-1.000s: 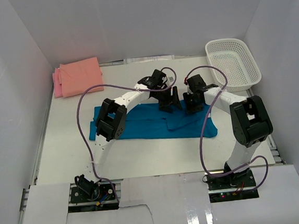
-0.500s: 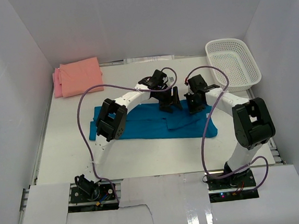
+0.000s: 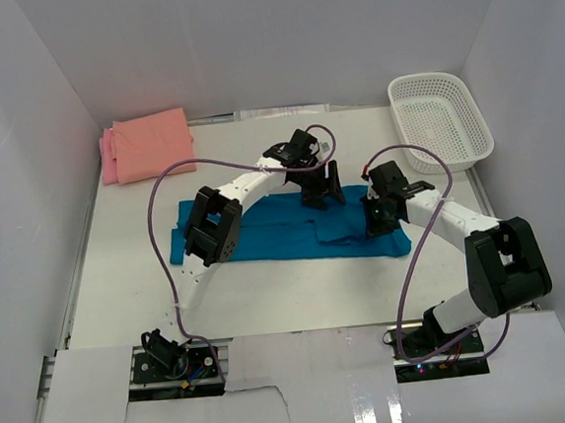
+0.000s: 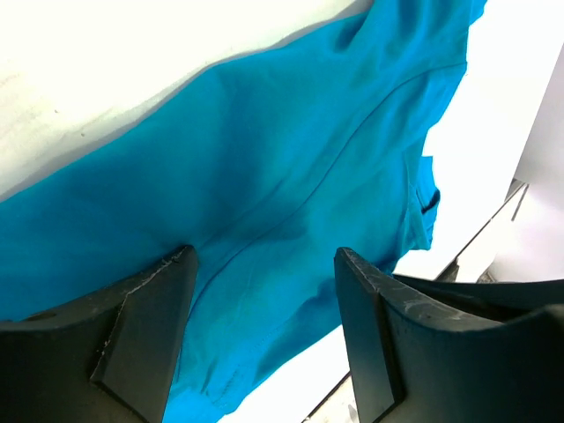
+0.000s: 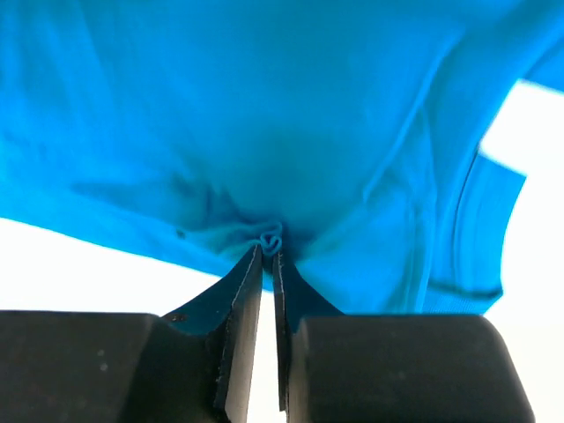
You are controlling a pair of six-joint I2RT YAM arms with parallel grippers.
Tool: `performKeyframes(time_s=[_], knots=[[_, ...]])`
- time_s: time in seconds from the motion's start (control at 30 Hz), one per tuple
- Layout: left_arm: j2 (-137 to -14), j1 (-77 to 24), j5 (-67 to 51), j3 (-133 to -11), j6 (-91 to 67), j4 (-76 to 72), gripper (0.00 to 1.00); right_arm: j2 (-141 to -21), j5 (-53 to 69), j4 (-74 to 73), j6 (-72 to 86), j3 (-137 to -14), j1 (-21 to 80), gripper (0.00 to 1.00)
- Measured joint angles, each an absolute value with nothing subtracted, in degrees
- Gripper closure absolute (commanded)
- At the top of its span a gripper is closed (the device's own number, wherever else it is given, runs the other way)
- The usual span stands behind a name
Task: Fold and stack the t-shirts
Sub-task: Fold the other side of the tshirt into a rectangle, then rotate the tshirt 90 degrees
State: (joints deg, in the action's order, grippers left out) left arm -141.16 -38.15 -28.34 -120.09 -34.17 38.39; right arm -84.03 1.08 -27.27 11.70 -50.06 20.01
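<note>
The teal-blue t-shirt lies crosswise, its near edge barely pinched in my right gripper, so I will regrip farther in before turning (image 5: 269, 189) it lengthwise.
A teal-blue t-shirt (image 3: 264, 231) lies partly folded across the middle of the table. My right gripper (image 3: 377, 221) is shut on a small pinch of the teal-blue t-shirt (image 5: 273, 236) near its right end, the cloth bunched at the fingertips. Over the shirt's far edge near the middle, my left gripper (image 3: 322, 190) is open, its fingers (image 4: 141, 308) straddling flat teal-blue t-shirt cloth (image 4: 264, 203) with nothing held. A salmon-orange folded t-shirt (image 3: 153, 144) lies on a pink folded t-shirt (image 3: 107, 156) at the back left.
A white mesh basket (image 3: 440, 119) stands at the back right corner. White walls close in the table on the left, back and right. Purple cables loop from both arms over the shirt area.
My right gripper has closed on the shirt's cloth and moved toward the near right with it. The left gripper has stayed open in place.
</note>
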Motion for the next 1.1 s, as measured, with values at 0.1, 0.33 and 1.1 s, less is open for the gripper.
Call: performKeyframes(time_s=[0.1,0.33,1.1], knots=[[-141.3,-38.2,-28.3,-120.5,-34.3,38.5,0.25,-83.3,1.2,-29.5,12.9,-49.2,20.2,0.69],[-141.4,-38.2,-27.1,-121.0,-34.3,39.0,0.24,-80.4,-1.8,-34.6,14.8,-48.5,21.0,0.47],[-126.4,-22.1,-20.2,-113.9,-29.6,46.4,0.20,-89.8,0.2,-25.4,16.0,-54.7,21.1,0.92]])
